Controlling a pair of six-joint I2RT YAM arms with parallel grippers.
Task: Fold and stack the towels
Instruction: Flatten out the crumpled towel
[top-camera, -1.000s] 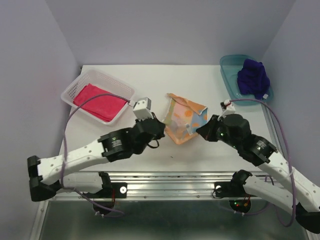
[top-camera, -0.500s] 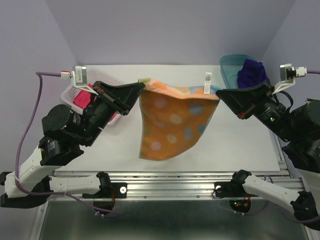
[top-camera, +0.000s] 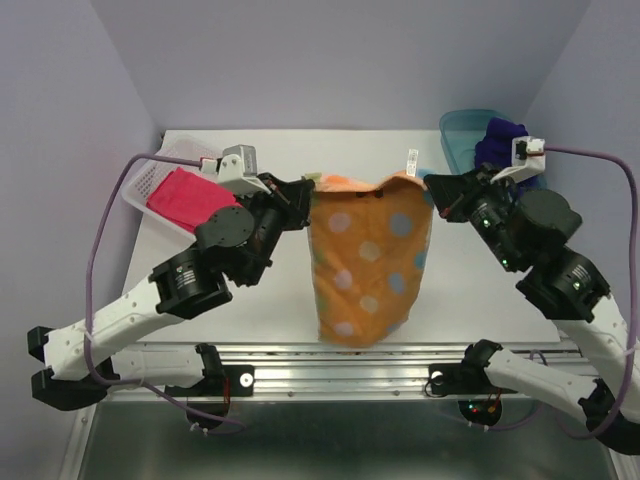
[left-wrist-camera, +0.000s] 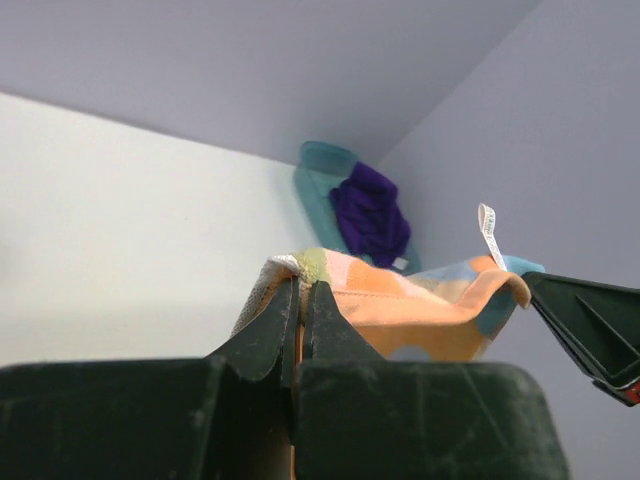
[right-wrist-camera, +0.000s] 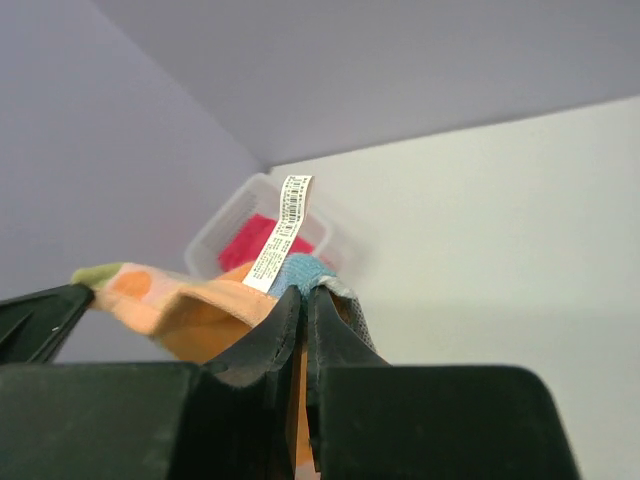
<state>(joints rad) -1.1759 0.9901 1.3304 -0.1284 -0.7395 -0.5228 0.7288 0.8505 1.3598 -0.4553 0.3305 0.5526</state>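
Note:
Next, I let go of the orange polka-dot towel, hanging in the air between both grippers, with my left gripper on the table's middle (top-camera: 349, 249), between the white basket and the teal tray.
The orange polka-dot towel (top-camera: 370, 262) hangs in the air between both grippers, above the table's middle. My left gripper (top-camera: 306, 192) is shut on its left top corner (left-wrist-camera: 300, 268). My right gripper (top-camera: 432, 190) is shut on its right top corner (right-wrist-camera: 305, 275), where a white label (right-wrist-camera: 282, 230) sticks up. The pink-red towel (top-camera: 185, 198) lies in the white basket (top-camera: 150, 175) at back left. The purple-blue towel (top-camera: 502, 140) lies bunched in the teal tray (top-camera: 456, 140) at back right; it also shows in the left wrist view (left-wrist-camera: 370, 210).
The white table (top-camera: 250, 300) lies under the hanging towel. Its front edge meets a metal rail (top-camera: 340, 352) where the arm bases sit. Grey walls enclose the back and both sides.
Both grippers picked the orange towel off the table and spread it wide in the air. They have lifted it higher, so it hangs open and reaches nearer the front edge.

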